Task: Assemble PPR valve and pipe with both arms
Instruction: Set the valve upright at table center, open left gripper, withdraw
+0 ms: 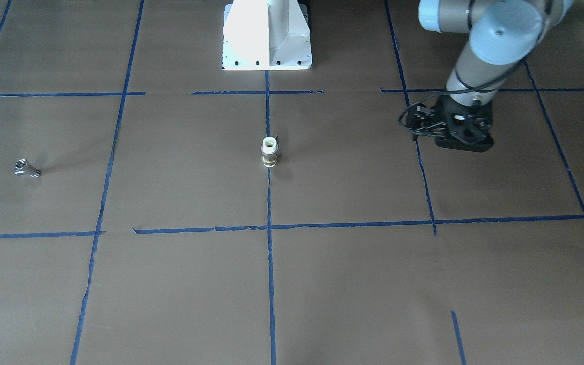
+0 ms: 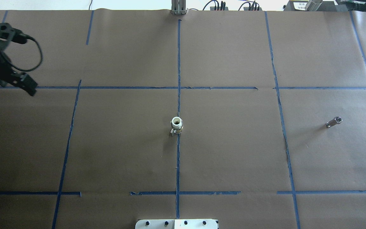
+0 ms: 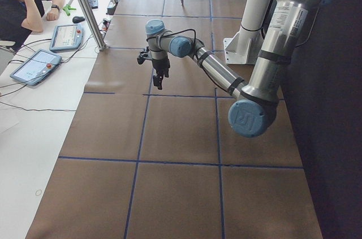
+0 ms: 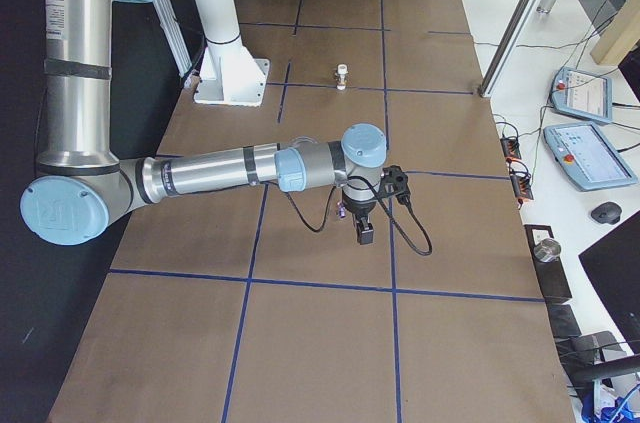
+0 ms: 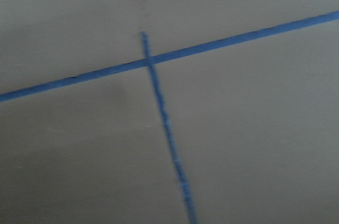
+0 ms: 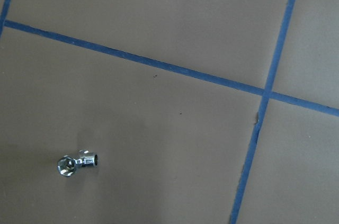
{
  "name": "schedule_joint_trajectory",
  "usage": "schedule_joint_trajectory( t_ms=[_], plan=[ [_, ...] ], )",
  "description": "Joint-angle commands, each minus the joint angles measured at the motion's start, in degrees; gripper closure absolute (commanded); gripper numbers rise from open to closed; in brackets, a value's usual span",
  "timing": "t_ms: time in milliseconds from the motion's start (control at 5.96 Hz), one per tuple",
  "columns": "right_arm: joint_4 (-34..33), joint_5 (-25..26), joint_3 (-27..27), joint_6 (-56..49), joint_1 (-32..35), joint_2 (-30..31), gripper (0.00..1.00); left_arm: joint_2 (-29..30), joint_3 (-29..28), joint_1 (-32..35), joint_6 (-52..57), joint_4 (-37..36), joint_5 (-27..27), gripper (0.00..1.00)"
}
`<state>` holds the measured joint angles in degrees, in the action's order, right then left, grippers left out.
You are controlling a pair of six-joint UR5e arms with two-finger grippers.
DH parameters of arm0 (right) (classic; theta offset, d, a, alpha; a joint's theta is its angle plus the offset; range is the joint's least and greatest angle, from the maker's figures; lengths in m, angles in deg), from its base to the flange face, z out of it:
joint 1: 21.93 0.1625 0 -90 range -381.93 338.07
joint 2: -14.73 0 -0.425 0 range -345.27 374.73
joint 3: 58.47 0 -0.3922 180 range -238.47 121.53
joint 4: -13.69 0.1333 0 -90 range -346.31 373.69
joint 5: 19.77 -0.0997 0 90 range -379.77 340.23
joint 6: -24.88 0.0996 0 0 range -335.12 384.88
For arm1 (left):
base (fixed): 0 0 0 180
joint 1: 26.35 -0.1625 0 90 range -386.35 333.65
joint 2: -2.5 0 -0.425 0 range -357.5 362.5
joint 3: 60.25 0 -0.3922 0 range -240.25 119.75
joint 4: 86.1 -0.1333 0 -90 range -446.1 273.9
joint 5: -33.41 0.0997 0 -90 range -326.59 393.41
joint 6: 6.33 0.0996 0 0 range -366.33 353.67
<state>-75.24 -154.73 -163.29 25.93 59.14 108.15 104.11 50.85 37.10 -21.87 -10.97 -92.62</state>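
Observation:
Next, my right gripper will go to the chrome pipe fitting lying on the brown paper and close on the fitting's body [image 1: 26,168] [image 6: 74,163].
The PPR pipe fitting [image 1: 269,151], white with a brass base, stands upright on the middle blue tape line; it also shows in the overhead view [image 2: 176,125] and the right view [image 4: 341,75]. The chrome valve [image 2: 333,122] lies on its side far to the robot's right, also seen in the front view [image 1: 27,169] and low left in the right wrist view [image 6: 76,162]. My left gripper [image 2: 30,88] hangs over the table's far left, well away from both parts; it looks open and empty [image 1: 464,144]. My right gripper [image 4: 364,231] shows only in the right side view; I cannot tell its state.
Brown paper with a grid of blue tape lines [image 2: 178,63] covers the table. The robot's white base [image 1: 266,35] stands at the middle of its edge. An operator [image 3: 22,1] and tablets [image 3: 34,65] are at a side desk.

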Motion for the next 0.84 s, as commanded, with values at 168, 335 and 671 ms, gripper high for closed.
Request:
schedule_joint_trajectory(
  t_ms=[168, 335, 671],
  plan=[
    [3.8, -0.1, -1.8, 18.2, -7.5, -4.1, 0.0, -14.9, -4.4, 23.5, 22.7, 0.1, -5.6, 0.0],
    [3.6, 0.2, -2.0, 22.5, -8.8, -7.0, 0.0, -18.1, -5.4, 29.0, 28.1, 0.1, -5.6, 0.0],
    [5.1, 1.8, -2.9, 29.7, -14.8, -7.9, 0.0, -21.5, -7.3, 30.1, 27.6, 5.7, -6.1, 0.0]
  ],
)
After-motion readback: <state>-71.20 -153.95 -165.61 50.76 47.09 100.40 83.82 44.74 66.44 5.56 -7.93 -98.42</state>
